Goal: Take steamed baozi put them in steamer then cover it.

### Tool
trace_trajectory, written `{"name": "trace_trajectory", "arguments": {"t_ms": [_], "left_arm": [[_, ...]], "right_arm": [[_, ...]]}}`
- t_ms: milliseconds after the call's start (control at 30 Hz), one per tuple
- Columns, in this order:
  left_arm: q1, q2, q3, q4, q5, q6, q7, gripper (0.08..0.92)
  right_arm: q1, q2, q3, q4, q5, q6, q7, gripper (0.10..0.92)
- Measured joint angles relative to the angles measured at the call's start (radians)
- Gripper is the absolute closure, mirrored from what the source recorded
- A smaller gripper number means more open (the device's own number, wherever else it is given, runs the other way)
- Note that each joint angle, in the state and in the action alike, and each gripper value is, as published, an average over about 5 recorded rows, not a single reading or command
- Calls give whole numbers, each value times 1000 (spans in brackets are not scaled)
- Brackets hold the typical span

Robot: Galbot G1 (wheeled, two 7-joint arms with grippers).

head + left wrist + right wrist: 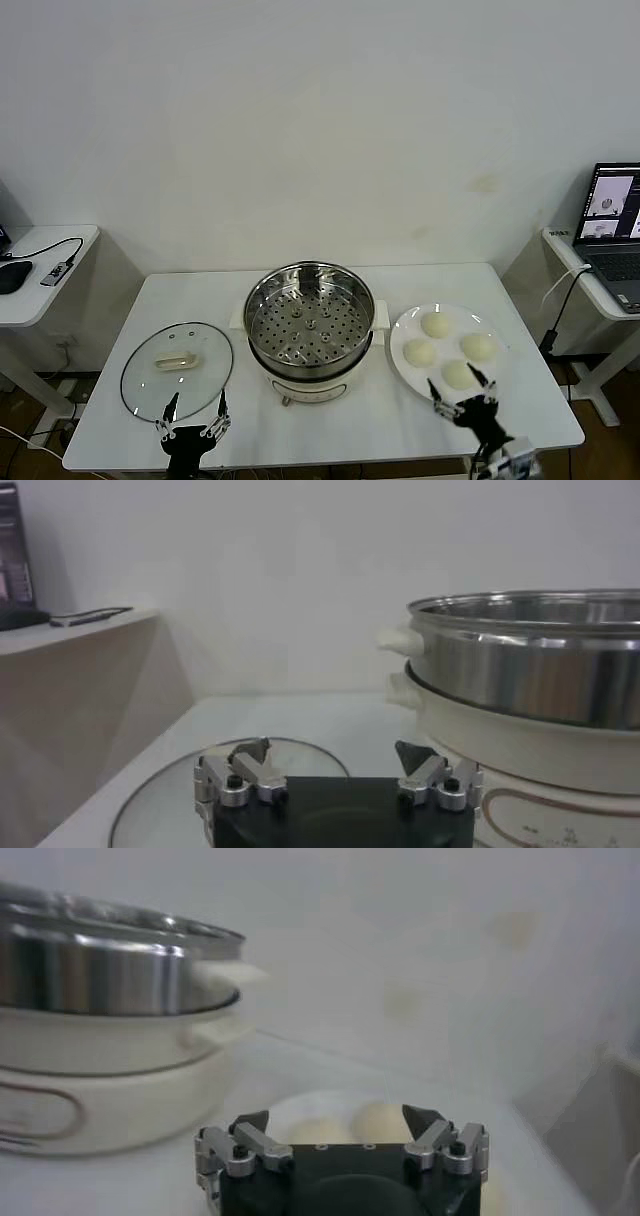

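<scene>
The farthest baozi (436,324) (382,1122), beside the white plate's far edge, is next for my right gripper, which should go to it and close on that baozi's sides.
The steamer (310,330) stands at the table's centre, a shiny steel pot with a perforated tray on a cream base, uncovered and with nothing in it. Several steamed baozi (436,324) lie on a white plate (400,335) to its right. The cover (177,368), clear glass with a cream handle, lies flat on the table to the left. My left gripper (195,405) is open at the near edge of the cover (180,790), with nothing between its fingers. My right gripper (460,385) is open just in front of the plate, near the closest baozi (385,1120), touching nothing.
A side table with a laptop (612,235) stands to the right. Another side table with a mouse and cable (40,262) stands to the left. A plain wall rises behind the white table (330,420).
</scene>
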Motion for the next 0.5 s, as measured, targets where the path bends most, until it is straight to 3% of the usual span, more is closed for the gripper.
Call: {"name": "trace_trajectory", "arguments": {"t_ms": [500], "left_arm": [[-23, 18, -14, -11, 39, 21, -16, 177]], "right_arm": [[323, -339, -83, -152, -275, -59, -235, 203]]}}
